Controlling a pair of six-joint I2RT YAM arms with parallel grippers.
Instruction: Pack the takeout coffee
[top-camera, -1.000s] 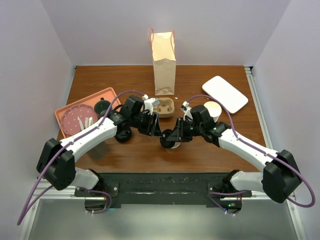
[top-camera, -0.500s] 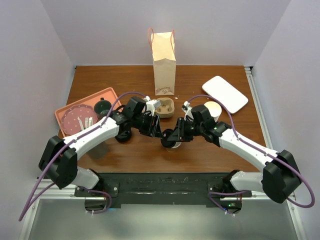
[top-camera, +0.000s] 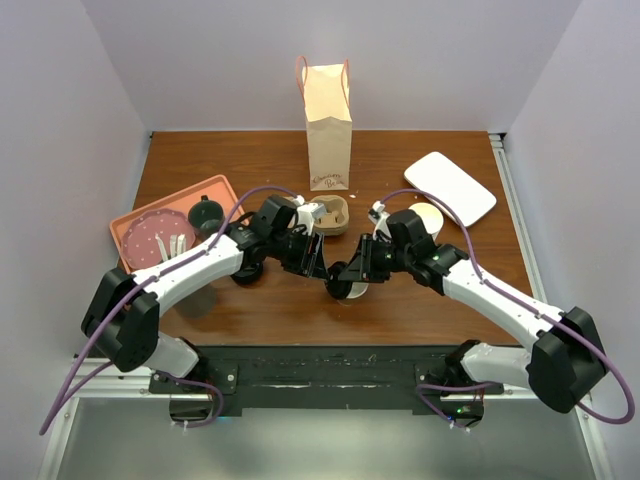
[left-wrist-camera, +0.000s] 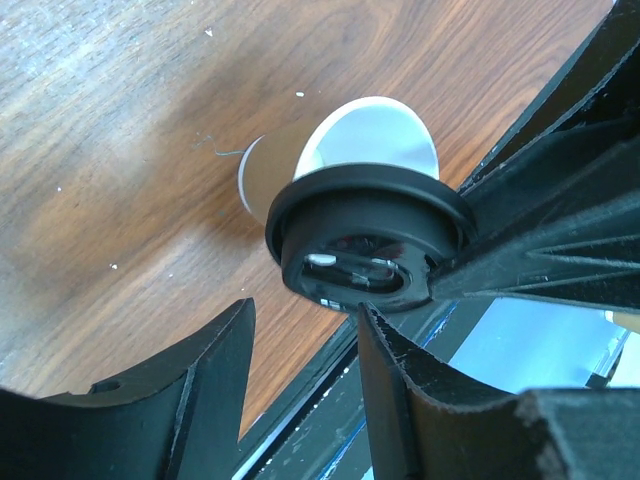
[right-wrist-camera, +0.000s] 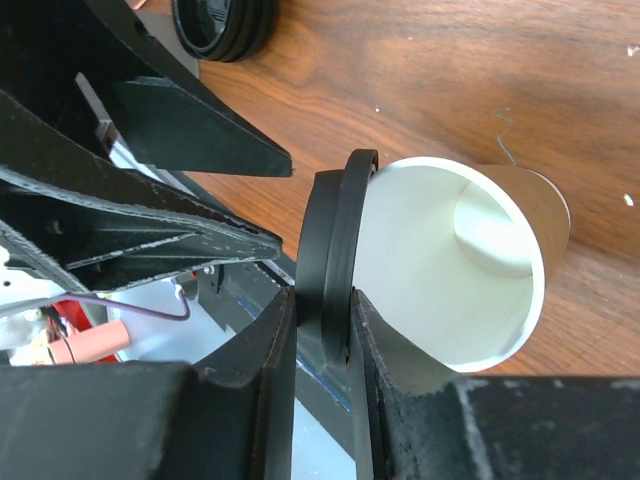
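Note:
Next, I let go of the black lid, now on edge against the cup's mouth, with my right gripper over the opening of the tan paper cup (top-camera: 350, 279) (right-wrist-camera: 447, 264).
The takeout coffee is in two parts: its tan paper cup (right-wrist-camera: 470, 250) stands upright on the table, white inside facing the right wrist view, and its black lid (right-wrist-camera: 335, 240) stands on edge against the cup's mouth. My right gripper (right-wrist-camera: 322, 325) is shut on the lid's rim. In the left wrist view the lid (left-wrist-camera: 360, 245) covers the lower part of the cup's mouth (left-wrist-camera: 375, 135). My left gripper (left-wrist-camera: 300, 345) is open just short of the lid, nothing between its fingers. From above, both grippers (top-camera: 313, 262) (top-camera: 346, 272) meet over the cup (top-camera: 345, 291).
A paper bag (top-camera: 328, 125) stands at the back with a cardboard cup carrier (top-camera: 332, 213) before it. A stack of lidless cups (top-camera: 426, 220) and a white tray (top-camera: 450, 187) are at the right. A pink tray (top-camera: 215, 190) is at the left, and loose black lids (right-wrist-camera: 225, 25) lie beside the left arm.
The left gripper has crept right toward the lid. The right gripper has tightened slightly on the lid and shifted a little with it. The cup stays upright.

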